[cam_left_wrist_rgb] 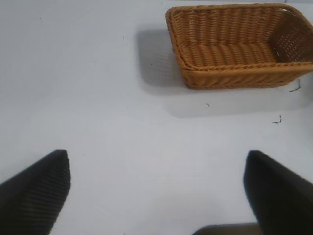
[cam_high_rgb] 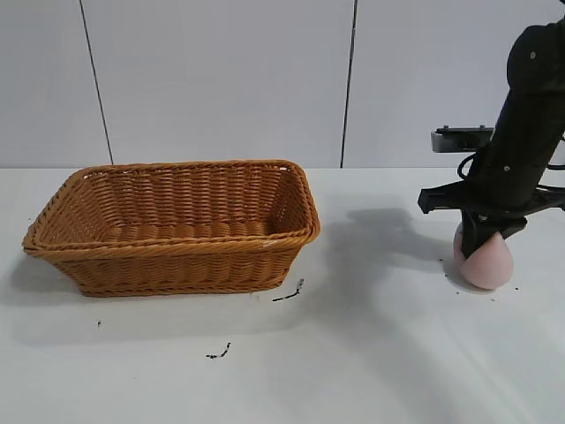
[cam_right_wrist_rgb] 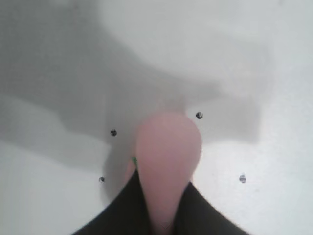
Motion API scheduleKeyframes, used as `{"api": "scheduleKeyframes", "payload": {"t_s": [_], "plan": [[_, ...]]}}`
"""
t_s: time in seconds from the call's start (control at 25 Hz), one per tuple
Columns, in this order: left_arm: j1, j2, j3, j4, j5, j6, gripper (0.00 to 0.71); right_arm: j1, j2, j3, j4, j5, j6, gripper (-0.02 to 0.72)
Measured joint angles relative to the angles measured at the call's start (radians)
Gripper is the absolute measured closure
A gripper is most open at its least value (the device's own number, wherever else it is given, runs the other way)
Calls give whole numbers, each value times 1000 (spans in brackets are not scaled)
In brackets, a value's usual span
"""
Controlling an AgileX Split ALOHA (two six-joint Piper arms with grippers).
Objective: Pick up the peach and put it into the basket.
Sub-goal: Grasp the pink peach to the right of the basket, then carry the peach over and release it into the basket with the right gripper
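Observation:
The peach will go down inside the wicker basket, where I need to set it just off its middle [cam_high_rgb: 218, 222], toward the end of the basket nearer my right gripper.
The pale pink peach [cam_high_rgb: 485, 259] rests on the white table at the right, squeezed between the fingers of my right gripper [cam_high_rgb: 481, 237], which comes down on it from above. In the right wrist view the peach [cam_right_wrist_rgb: 167, 161] is pinched between the two black fingers [cam_right_wrist_rgb: 124, 210], with a green stem bit at its side. The orange-brown wicker basket [cam_high_rgb: 62, 201] stands at the left of the table, empty. My left gripper [cam_left_wrist_rgb: 156, 196] is open over bare table, with the basket [cam_left_wrist_rgb: 234, 78] farther off; it does not show in the exterior view.
Small dark specks [cam_high_rgb: 289, 293] lie on the table in front of the basket. Round dark dots [cam_right_wrist_rgb: 113, 132] mark the table around the peach. A grey panelled wall stands behind the table.

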Motion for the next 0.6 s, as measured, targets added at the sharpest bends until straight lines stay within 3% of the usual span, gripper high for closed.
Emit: {"api": "scheduleKeyframes", "payload": {"t_s": [0.24, 0.48, 0.6], "plan": [[0, 0, 0, 0, 0, 0, 17, 0, -147, -12, -8, 32, 0, 705], [0, 0, 0, 0, 0, 0, 17, 3, -214, -207, -3, 191, 0, 705], [0, 0, 0, 0, 0, 0, 17, 31, -203, -310, -4, 231, 0, 705]]}}
